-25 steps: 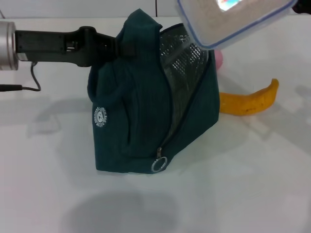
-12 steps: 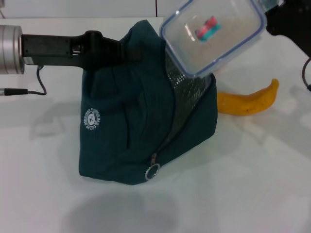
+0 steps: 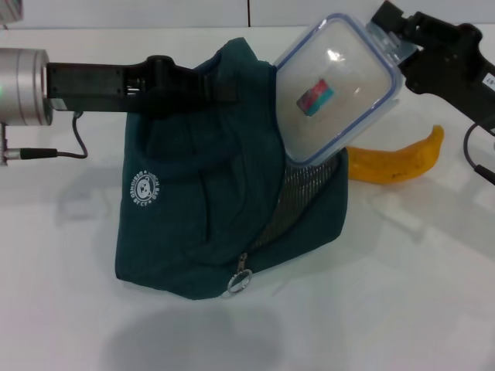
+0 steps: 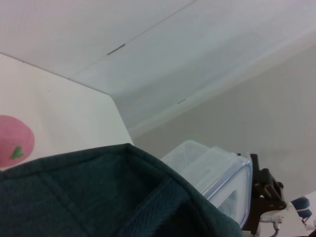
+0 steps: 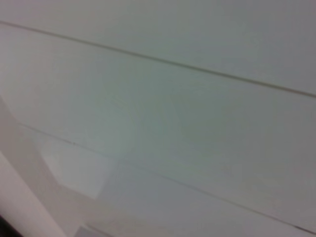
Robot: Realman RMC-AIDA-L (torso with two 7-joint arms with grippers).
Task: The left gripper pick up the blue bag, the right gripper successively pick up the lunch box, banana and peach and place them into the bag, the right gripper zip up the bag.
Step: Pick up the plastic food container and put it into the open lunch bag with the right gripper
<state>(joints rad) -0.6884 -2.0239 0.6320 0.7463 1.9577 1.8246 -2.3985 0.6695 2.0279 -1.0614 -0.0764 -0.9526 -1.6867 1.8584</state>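
Observation:
Next, my right gripper releases the lunch box inside the blue bag's opening [image 3: 288,145], against the silver lining.
The blue bag [image 3: 193,216] stands on the white table, lifted at its top edge by my left gripper [image 3: 223,86], which is shut on the fabric. Its zip is open and the silver lining [image 3: 298,189] shows. The clear lunch box [image 3: 334,91] with a blue rim is tilted steeply, its lower end inside the bag's mouth. My right gripper [image 3: 393,40] is shut on the box's upper corner. The banana [image 3: 398,164] lies on the table to the right of the bag. The peach [image 4: 15,143] shows only in the left wrist view, beyond the bag fabric [image 4: 98,197], with the lunch box [image 4: 219,173] farther off.
A ring zip pull [image 3: 239,281] hangs at the bag's lower front. A black cable [image 3: 54,153] trails from the left arm at the table's left. A wall [image 3: 155,11] stands behind the table. The right wrist view shows only pale flat surfaces.
The lunch box has come down and tipped steeper, its lower end entering the bag's mouth. The right gripper has moved into view at the upper right. The bag shifted slightly left.

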